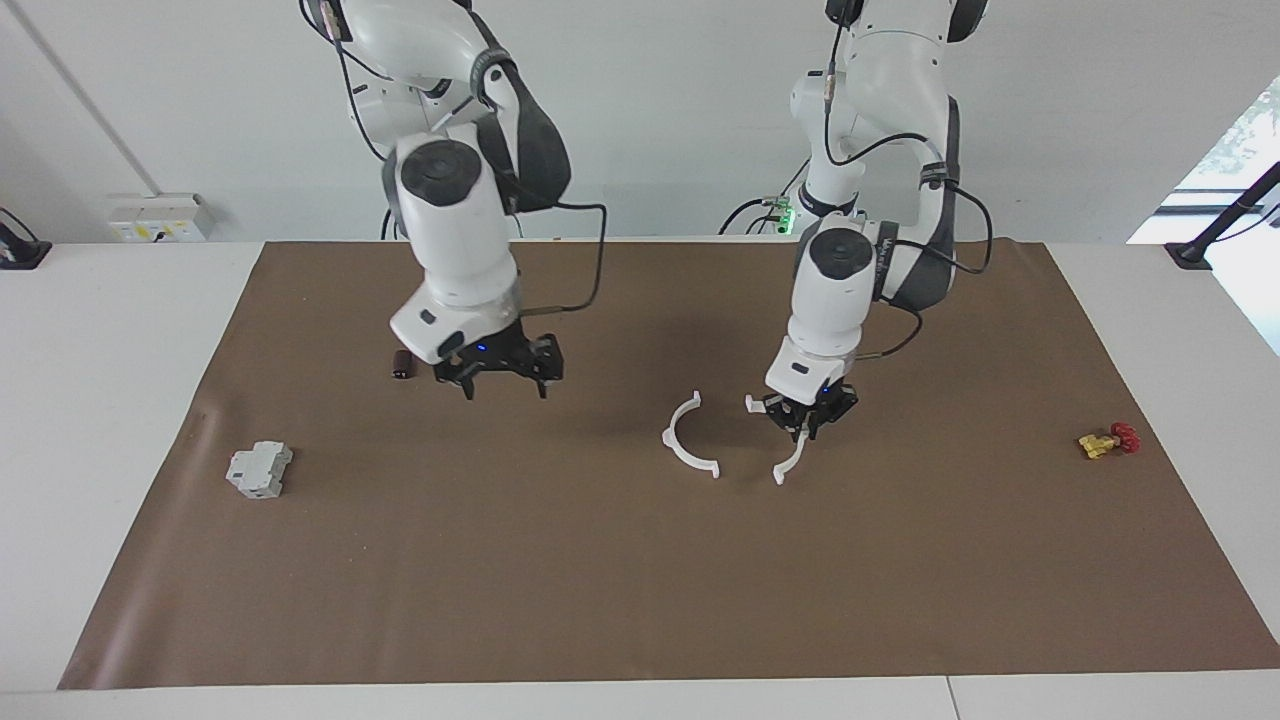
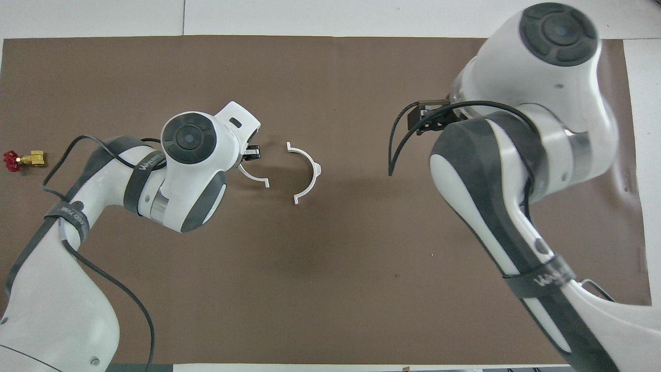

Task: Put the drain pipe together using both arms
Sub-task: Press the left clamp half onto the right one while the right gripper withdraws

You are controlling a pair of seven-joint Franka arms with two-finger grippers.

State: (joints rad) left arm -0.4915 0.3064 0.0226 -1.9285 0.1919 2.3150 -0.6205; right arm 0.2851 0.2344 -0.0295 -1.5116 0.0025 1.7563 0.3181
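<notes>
The white arc in my left gripper, now held low over the mat, will be let go on the mat point(image 2: 270, 177) against the open side of the lying arc.
The drain pipe is in two white half-ring arcs. One arc point(image 1: 672, 445) lies on the brown mat near the table's middle, and it also shows in the overhead view point(image 2: 312, 175). My left gripper point(image 1: 806, 424) is shut on the other arc point(image 1: 790, 462) and holds it low over the mat beside the lying arc, with a gap between them. In the overhead view this gripper point(image 2: 252, 153) and its arc point(image 2: 255, 179) face the lying arc, open sides toward each other. My right gripper point(image 1: 500, 378) is open and empty, raised over the mat next to the small dark cylinder point(image 1: 402, 365). It also shows in the overhead view point(image 2: 431, 116).
A grey blocky box point(image 1: 259, 469) sits on the mat toward the right arm's end; my right arm hides it and the cylinder in the overhead view. A red and yellow valve point(image 1: 1108, 440) lies toward the left arm's end, also seen from overhead point(image 2: 20, 160).
</notes>
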